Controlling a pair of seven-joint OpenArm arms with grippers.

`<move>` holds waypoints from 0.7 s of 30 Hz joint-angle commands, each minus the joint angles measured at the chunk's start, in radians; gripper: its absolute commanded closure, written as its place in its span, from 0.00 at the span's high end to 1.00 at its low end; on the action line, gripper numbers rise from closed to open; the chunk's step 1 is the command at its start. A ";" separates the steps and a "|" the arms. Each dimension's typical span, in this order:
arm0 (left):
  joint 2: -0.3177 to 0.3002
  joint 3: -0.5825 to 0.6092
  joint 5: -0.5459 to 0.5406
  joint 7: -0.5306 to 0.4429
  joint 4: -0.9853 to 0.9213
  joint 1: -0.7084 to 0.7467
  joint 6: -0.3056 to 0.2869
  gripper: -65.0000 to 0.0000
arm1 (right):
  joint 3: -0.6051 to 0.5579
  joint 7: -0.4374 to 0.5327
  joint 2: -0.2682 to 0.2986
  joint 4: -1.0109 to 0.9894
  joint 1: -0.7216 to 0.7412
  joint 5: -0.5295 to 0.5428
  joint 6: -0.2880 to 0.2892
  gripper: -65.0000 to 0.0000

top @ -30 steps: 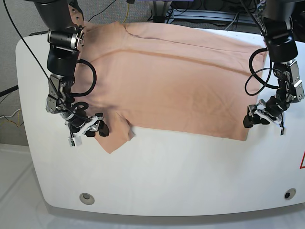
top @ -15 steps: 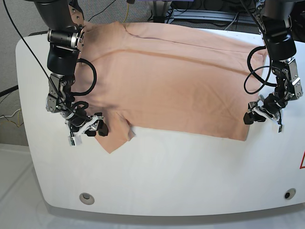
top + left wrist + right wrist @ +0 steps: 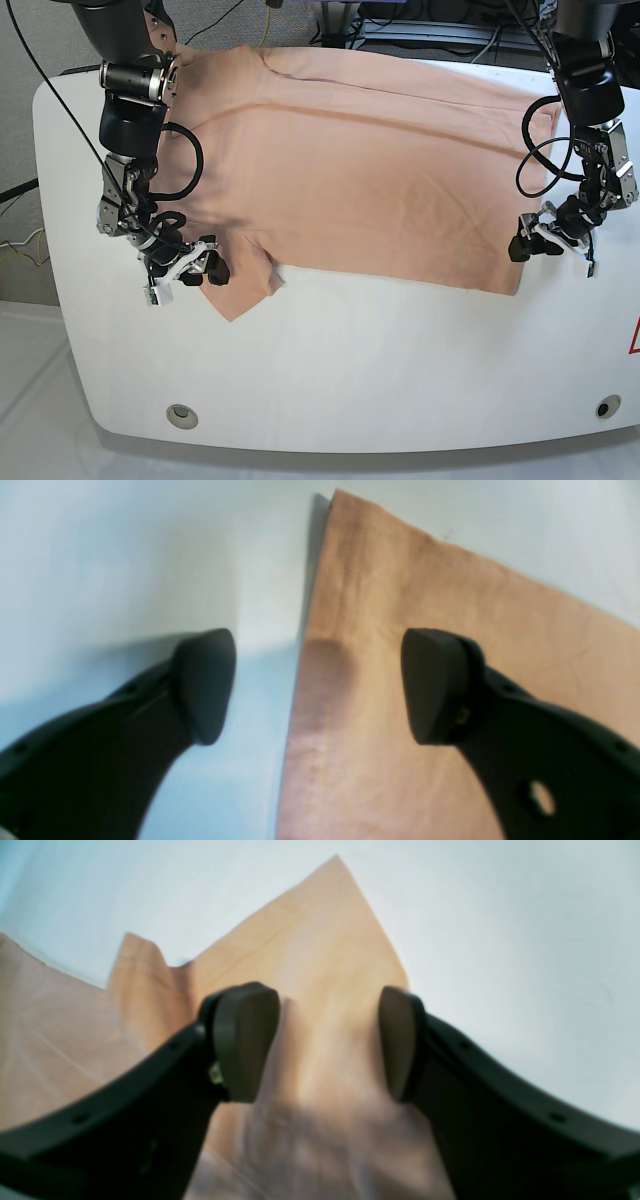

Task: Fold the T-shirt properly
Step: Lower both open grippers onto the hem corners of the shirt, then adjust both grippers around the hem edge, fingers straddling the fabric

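Note:
I see my left gripper straddling the edge of the hem with one finger past the cloth, so next I open it, move it farther in and pinch the shirt's body (image 3: 492, 249) there.
The peach T-shirt (image 3: 360, 170) lies spread flat on the white table (image 3: 350, 360), with its neck at the back left. One sleeve points toward the front left and the hem is on the right. My right gripper (image 3: 203, 270) is open low over that sleeve's tip. In the right wrist view (image 3: 327, 1042) the sleeve cloth (image 3: 310, 940) lies between the fingers. My left gripper (image 3: 528, 246) is open at the hem's front right corner. In the left wrist view (image 3: 317, 685) it straddles the shirt's edge (image 3: 450, 605), with one finger over bare table.
Cables and equipment (image 3: 400, 30) sit behind the table's back edge. Two round holes (image 3: 181, 413) (image 3: 603, 407) are near the front edge. A red mark (image 3: 634, 340) is at the right edge. Bare white table lies in front of the shirt.
My left gripper has shifted slightly back at the hem corner. My right gripper has stayed at the sleeve tip. The shirt has not moved.

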 commanded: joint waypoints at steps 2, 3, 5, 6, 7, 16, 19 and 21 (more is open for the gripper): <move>-0.013 0.002 -0.009 0.007 0.029 -0.019 0.009 0.80 | 0.002 -0.007 0.006 0.001 0.018 -0.001 0.005 0.56; -0.011 0.002 -0.008 0.008 0.035 -0.018 0.009 0.80 | 0.002 -0.007 0.006 0.002 0.018 -0.001 0.005 0.56; -0.007 0.002 -0.007 0.009 0.048 -0.014 0.008 0.79 | 0.001 -0.006 0.006 0.001 0.019 -0.001 0.005 0.57; -0.005 0.002 -0.006 0.008 0.054 -0.013 0.007 0.79 | 0.000 -0.006 0.006 0.000 0.019 -0.002 0.005 0.57; -0.003 0.002 -0.006 0.010 0.062 -0.010 0.008 0.79 | 0.000 -0.006 0.006 0.000 0.019 -0.002 0.005 0.57; 0.017 0.001 -0.007 0.006 0.159 0.024 0.002 0.77 | -0.003 -0.010 0.009 0.001 0.015 0.000 0.005 0.57; 0.024 0.008 -0.008 0.002 0.147 0.017 -0.002 0.72 | -0.002 -0.009 0.008 -0.002 0.015 0.001 0.005 0.56; 0.030 0.016 -0.009 -0.003 0.126 0.009 -0.006 0.66 | -0.001 -0.008 0.007 -0.004 0.013 0.002 0.005 0.56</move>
